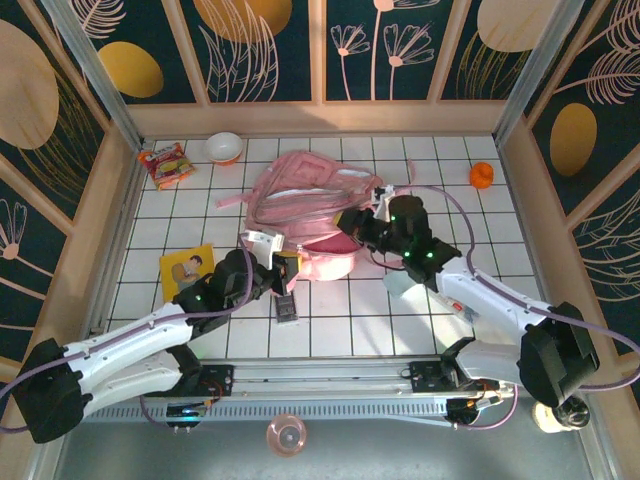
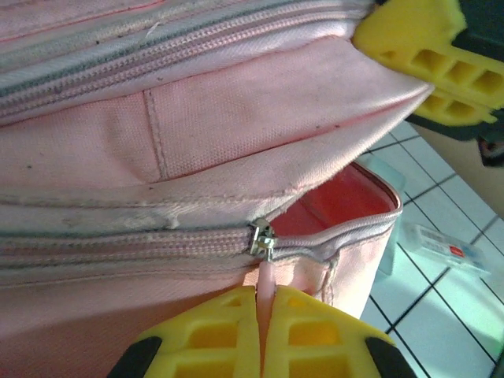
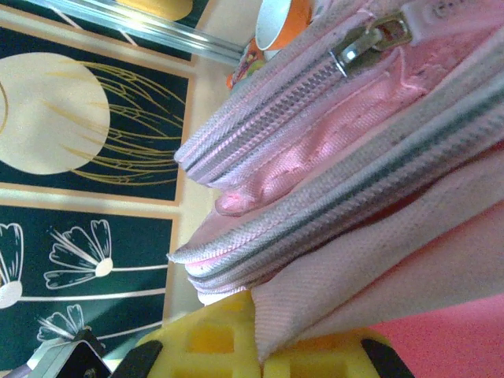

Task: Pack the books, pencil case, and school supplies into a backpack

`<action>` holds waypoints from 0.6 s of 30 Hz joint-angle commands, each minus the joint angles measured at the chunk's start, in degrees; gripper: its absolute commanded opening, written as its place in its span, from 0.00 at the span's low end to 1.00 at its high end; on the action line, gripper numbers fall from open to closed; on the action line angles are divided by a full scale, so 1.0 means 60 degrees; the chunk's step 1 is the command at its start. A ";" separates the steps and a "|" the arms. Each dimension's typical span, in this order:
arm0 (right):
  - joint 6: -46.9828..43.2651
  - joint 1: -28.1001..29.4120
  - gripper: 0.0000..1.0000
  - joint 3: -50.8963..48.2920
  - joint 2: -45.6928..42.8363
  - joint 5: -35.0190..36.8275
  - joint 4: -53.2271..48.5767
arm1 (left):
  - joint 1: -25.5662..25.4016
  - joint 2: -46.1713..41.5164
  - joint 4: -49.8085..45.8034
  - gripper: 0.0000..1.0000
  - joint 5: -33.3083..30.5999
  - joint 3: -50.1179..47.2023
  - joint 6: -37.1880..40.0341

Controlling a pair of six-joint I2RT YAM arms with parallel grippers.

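The pocket's edge in my right gripper is far from the slider, so that gripper should take the pocket's edge nearer the slider (image 2: 319,183) before my left gripper pulls further.
The pink backpack (image 1: 300,190) lies flat mid-table, its front pocket (image 2: 339,201) gaping to show a red lining. My left gripper (image 2: 261,315) is shut on the pink zipper pull (image 2: 268,282) hanging from the metal slider (image 2: 262,239); from above it sits at the pocket's left end (image 1: 287,268). My right gripper (image 3: 264,346) is shut on the pocket's pale fabric edge (image 3: 331,299), lifting it at the right end (image 1: 352,222). The yellow book (image 1: 188,270) lies to the left. The dark calculator (image 1: 287,308) lies below the pocket. The mint pencil case (image 1: 403,284) sits under the right arm.
A red-and-yellow snack packet (image 1: 165,165) and a white bowl (image 1: 224,148) sit at the back left. A small orange thing (image 1: 482,175) is at the back right. Wooden walls ring the white tiled table (image 1: 470,225). A pink ball-like thing (image 1: 285,435) rests beyond the near rail.
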 commanded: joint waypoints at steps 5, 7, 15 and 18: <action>-0.0385 -0.0519 0.02 0.0622 -0.0224 -0.1027 0.0196 | 0.0448 0.0166 0.0772 0.00 0.0822 -0.0347 0.0282; 0.0125 -0.0299 0.19 0.0319 -0.0194 -0.0761 0.0663 | 0.0446 0.0440 0.1459 0.00 0.1477 -0.0310 0.0138; 0.3046 0.1189 0.54 -0.1579 -0.0383 0.1436 0.2833 | 0.0447 0.1299 0.2645 0.00 0.2659 0.0270 -0.0265; 0.3307 0.1516 0.55 -0.1592 -0.0175 0.1872 0.3060 | 0.0438 0.1496 0.2956 0.00 0.3049 0.0356 -0.0365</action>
